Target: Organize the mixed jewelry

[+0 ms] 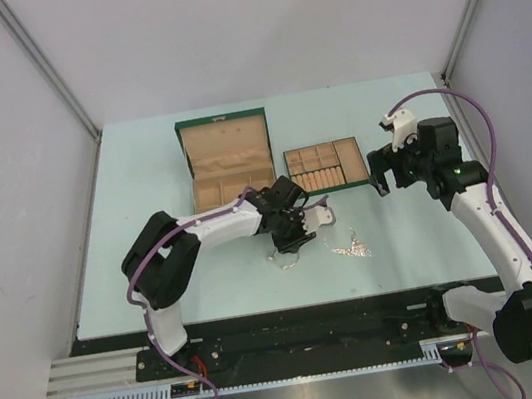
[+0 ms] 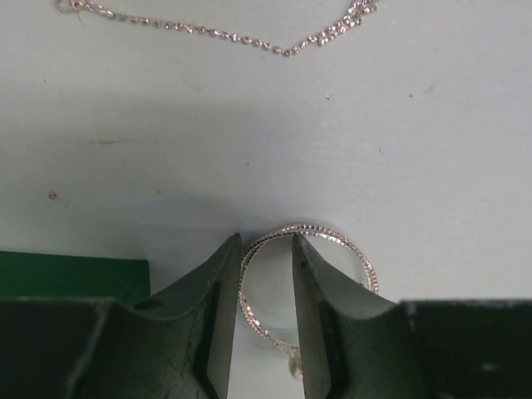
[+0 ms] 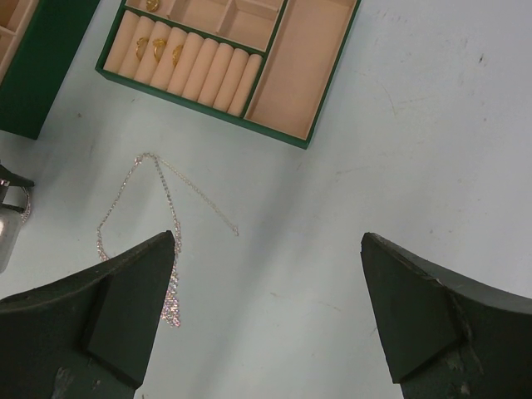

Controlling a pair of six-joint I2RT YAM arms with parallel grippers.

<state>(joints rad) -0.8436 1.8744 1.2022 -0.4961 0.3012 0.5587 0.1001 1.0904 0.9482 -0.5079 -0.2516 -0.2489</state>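
Note:
My left gripper has the small silver bangle's curve slanting across from finger to finger, so it should close next and pinch the bangle's side (image 2: 243,293) nearest the green box.
The small silver bangle (image 2: 349,245) lies on the table with a pale bead (image 2: 293,366) on its rim. My left gripper (image 2: 266,241) is down at it, jaws narrowly apart: the bangle's left arc sits between the fingers and the right finger stands inside the ring. In the top view this gripper (image 1: 288,244) is at the table's near middle. The thin chain necklace (image 1: 349,245) with its sparkly pendant cluster (image 3: 172,307) lies just right of it; its chain (image 2: 224,33) also shows in the left wrist view. My right gripper (image 3: 268,238) hangs wide open and empty above bare table.
The green box (image 1: 222,125) with tan compartments stands open at the back centre. The small tan divided tray (image 1: 351,161) sits to its right; gold rings (image 3: 154,46) sit on its rolls. My right gripper (image 1: 382,184) hovers beside the tray's right end.

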